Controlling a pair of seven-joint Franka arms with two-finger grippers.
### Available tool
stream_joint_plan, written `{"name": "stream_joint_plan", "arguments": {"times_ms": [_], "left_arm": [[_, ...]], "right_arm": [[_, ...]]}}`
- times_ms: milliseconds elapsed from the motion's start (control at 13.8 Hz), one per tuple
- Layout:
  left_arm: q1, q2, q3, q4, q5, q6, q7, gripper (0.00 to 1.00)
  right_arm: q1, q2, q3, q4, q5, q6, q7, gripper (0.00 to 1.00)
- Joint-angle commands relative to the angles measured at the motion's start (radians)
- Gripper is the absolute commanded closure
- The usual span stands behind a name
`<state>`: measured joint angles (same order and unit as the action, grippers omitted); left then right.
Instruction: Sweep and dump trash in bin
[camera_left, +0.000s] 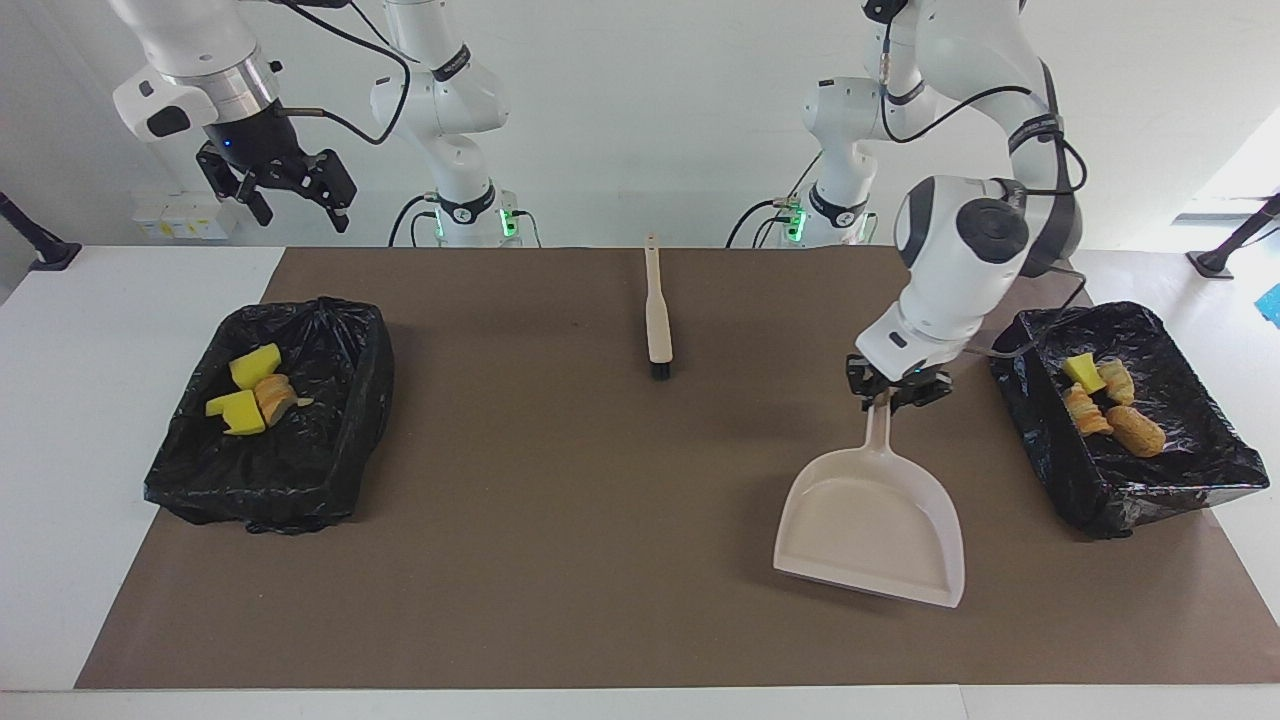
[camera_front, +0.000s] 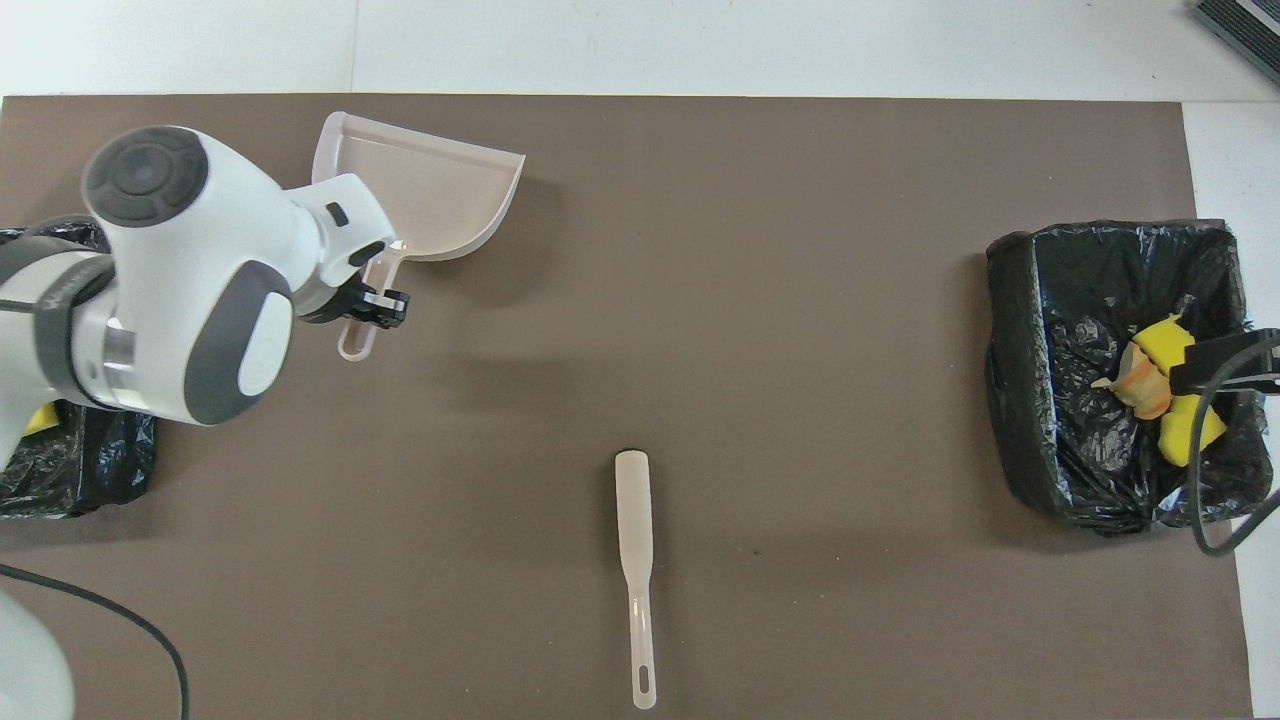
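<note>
Next, my left gripper lets go of the beige dustpan on the brown mat (camera_front: 630, 258) just beyond the brush's bristles.
My left gripper (camera_left: 889, 393) is shut on the handle of the beige dustpan (camera_left: 872, 525), also seen from above as the dustpan (camera_front: 430, 190). The pan is empty and hangs low over the brown mat (camera_left: 600, 520), its lip pointing away from the robots. Beside it, the black-lined bin (camera_left: 1190, 480) at the left arm's end holds trash (camera_left: 1120, 425): tan pieces and a yellow chunk. The other bin (camera_left: 200, 480), at the right arm's end, holds more trash (camera_left: 250, 395). My right gripper (camera_left: 297, 210) waits open and empty, high over that bin.
A beige hand brush (camera_left: 657, 320) lies on the mat near the robots, midway between the arms, bristles pointing away from them. From above, the brush (camera_front: 635, 560) is well apart from both bins. The right arm's cable (camera_front: 1180, 470) hangs over its bin.
</note>
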<state>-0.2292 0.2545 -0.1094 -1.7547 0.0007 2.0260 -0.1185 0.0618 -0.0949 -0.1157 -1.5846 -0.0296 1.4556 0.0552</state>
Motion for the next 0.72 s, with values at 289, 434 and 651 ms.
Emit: {"name": "stream_joint_plan", "arguments": {"times_ms": [289,434,651], "left_arm": [[-0.264,0.095,0.022,0.006,-0.093,0.178,-0.369,1.0],[-0.341,0.19,0.025,0.079,-0.079,0.207,-0.493,1.0],[-0.369,0.252,0.033,0.165,-0.074,0.2,-0.558,0.83]], "right_arm": [[0.001,-0.014,-0.007,-0.009,0.014,-0.015,-0.04,0.0],[0.0,-0.02,-0.009,-0.012,0.014,-0.023,-0.04,0.0],[0.0,-0.02,-0.009,-0.012,0.013,-0.031,-0.04,0.0]]}}
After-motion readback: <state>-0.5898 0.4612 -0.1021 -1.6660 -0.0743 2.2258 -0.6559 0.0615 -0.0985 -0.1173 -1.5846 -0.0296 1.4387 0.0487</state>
